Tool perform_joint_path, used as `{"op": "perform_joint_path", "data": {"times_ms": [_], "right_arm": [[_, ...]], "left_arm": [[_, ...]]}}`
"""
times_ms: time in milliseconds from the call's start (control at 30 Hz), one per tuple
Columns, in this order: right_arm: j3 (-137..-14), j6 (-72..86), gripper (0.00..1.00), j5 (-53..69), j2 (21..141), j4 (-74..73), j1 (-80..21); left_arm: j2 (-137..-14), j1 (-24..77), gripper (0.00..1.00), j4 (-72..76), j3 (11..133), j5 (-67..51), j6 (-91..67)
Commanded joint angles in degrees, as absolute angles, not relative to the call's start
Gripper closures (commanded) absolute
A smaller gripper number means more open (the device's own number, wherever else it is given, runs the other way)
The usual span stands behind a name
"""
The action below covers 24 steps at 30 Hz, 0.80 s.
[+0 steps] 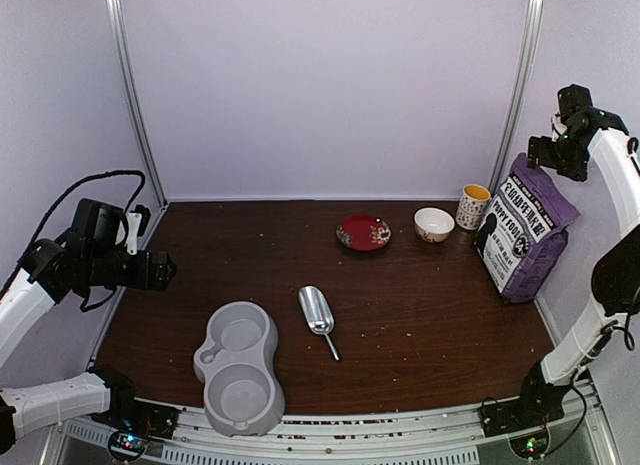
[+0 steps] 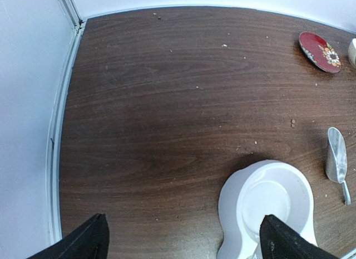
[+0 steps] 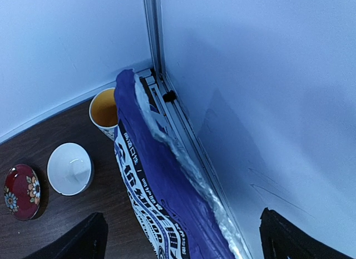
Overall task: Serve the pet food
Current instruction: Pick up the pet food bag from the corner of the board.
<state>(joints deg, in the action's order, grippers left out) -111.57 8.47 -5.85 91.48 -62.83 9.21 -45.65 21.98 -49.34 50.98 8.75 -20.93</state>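
The middle of the purple bag's top edge (image 1: 550, 181) (image 3: 204, 193) is the next place my right gripper should go down to and close on.
No heap of pet food shows; only a few loose brown crumbs lie on the table. The purple printed bag (image 1: 525, 230) stands upright at the right wall, its top edge pinched nearly closed in the right wrist view (image 3: 161, 186). A grey double pet bowl (image 1: 240, 370) sits empty at the front left and also shows in the left wrist view (image 2: 267, 198). A metal scoop (image 1: 318, 312) lies empty mid-table. My left gripper (image 1: 165, 270) is open and empty, held above the table's left side (image 2: 186, 242). My right gripper (image 1: 545, 150) is open and empty, close by the bag's top (image 3: 183, 239).
A red flowered plate (image 1: 363, 232), a white bowl (image 1: 434, 224) and a mug (image 1: 474, 206) stand in a row at the back right. The booth walls and metal corner posts enclose the table closely on the left, right and back.
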Motion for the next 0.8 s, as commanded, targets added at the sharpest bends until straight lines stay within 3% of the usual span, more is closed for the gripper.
{"op": "perform_joint_path", "data": {"times_ms": [0,333,467,767], "right_arm": [[-114.54,6.93,0.03,-0.42,95.03,-64.46,12.18],[-117.88,3.59,0.10,-3.03,103.05,-64.86,13.62],[-117.94,2.93,0.30,-0.52,104.49,-64.63,13.62],[-117.85,3.18,0.88,4.61,102.58,-64.31,13.43]], "left_arm": [[-45.31,22.33,0.02,-46.87,50.63,8.09,-20.46],[-45.93,22.40,0.02,-46.87,50.62,8.35,-20.57],[-46.26,22.38,0.02,-46.91,50.58,8.35,-20.56],[-46.11,22.36,0.03,-46.85,50.57,8.44,-20.57]]}}
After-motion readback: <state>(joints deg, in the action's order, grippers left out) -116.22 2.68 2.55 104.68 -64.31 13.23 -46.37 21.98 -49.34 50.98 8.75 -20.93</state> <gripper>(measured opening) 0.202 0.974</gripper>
